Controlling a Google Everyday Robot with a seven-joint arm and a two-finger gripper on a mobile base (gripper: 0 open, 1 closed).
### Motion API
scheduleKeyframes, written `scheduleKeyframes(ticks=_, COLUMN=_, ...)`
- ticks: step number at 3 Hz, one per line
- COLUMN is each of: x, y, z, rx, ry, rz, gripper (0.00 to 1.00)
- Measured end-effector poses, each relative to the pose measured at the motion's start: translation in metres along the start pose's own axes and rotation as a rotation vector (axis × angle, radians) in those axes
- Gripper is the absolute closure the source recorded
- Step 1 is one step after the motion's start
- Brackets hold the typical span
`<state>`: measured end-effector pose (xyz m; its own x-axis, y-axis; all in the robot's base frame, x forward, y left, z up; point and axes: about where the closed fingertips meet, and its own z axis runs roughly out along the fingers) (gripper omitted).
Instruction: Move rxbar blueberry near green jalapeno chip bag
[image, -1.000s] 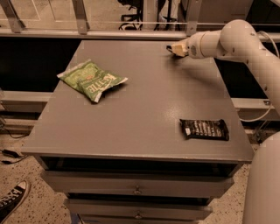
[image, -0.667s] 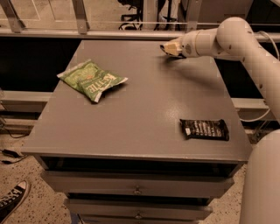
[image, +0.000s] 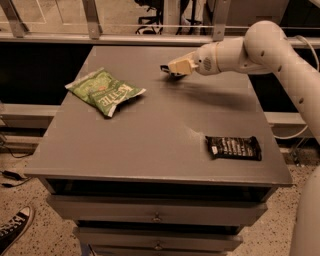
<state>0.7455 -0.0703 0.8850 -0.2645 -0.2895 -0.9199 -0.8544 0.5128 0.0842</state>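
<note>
I will use my gripper to put the rxbar blueberry down on the grey table (image: 150, 102), close beside the green jalapeno chip bag's pointed corner.
The green jalapeno chip bag (image: 104, 91) lies crinkled on the left part of the grey table (image: 150, 135), white lettering up. My gripper (image: 171, 69) reaches in from the right, just above the table's far middle, to the right of the bag and apart from it. It is shut on a small dark packet, the rxbar blueberry (image: 164, 67), of which only an end sticks out past the fingertips.
A longer black wrapped bar with white text (image: 234, 147) lies near the table's front right corner. A rail and posts run behind the far edge. Drawers sit under the front edge. A shoe (image: 12, 232) is on the floor at lower left.
The gripper has moved left along the far side of the table, from the back right corner toward the chip bag, carrying the small dark bar. The bag and black bar have not moved.
</note>
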Motion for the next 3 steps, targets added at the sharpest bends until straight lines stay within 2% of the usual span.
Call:
scheduleKeyframes(ticks=1, x=0.009, y=0.045, z=-0.005, rx=-0.114, ry=0.023, rz=0.041, gripper=1.0)
scheduleKeyframes(ticks=3, x=0.022, y=0.098, z=-0.007, rx=-0.251, ry=0.051, rz=0.093, gripper=1.0)
